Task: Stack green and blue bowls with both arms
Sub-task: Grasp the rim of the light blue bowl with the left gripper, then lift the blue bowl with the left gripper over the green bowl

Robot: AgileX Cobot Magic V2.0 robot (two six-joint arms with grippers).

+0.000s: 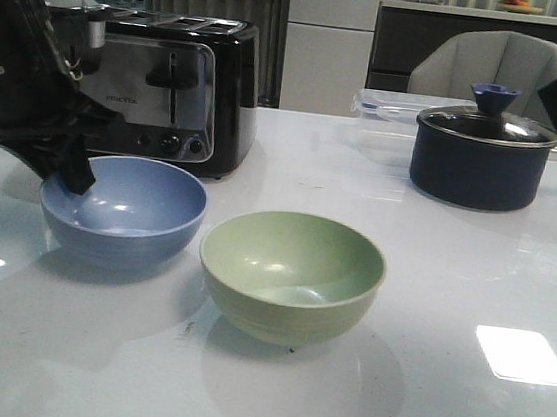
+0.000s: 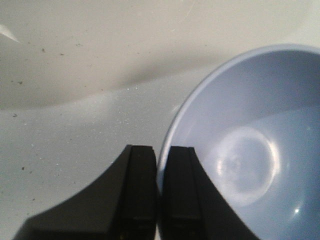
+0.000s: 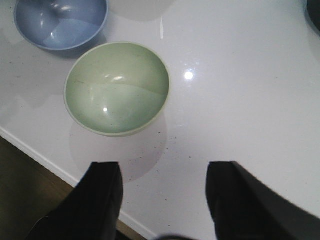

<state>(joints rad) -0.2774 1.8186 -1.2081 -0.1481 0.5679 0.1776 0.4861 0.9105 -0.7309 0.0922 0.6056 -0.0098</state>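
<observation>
Next, I release the blue bowl from my left gripper inside the green bowl (image 1: 299, 251), so that it sits nested down within the green bowl's rim.
The blue bowl (image 1: 127, 213) sits on the white table at the left, with the green bowl (image 1: 292, 270) just to its right and nearer me; they stand apart. My left gripper (image 1: 71, 177) is shut on the blue bowl's left rim. In the left wrist view the gripper (image 2: 159, 155) has one finger outside the blue bowl (image 2: 250, 150) and one inside. My right gripper (image 3: 164, 172) is open and empty above the table's front edge, short of the green bowl (image 3: 117, 87). The blue bowl (image 3: 60, 22) lies beyond.
A black-and-steel toaster (image 1: 172, 86) stands behind the blue bowl. A dark navy lidded pot (image 1: 481, 156) and a clear plastic container (image 1: 391, 106) stand at the back right. The table's front edge (image 3: 50, 165) runs near my right gripper.
</observation>
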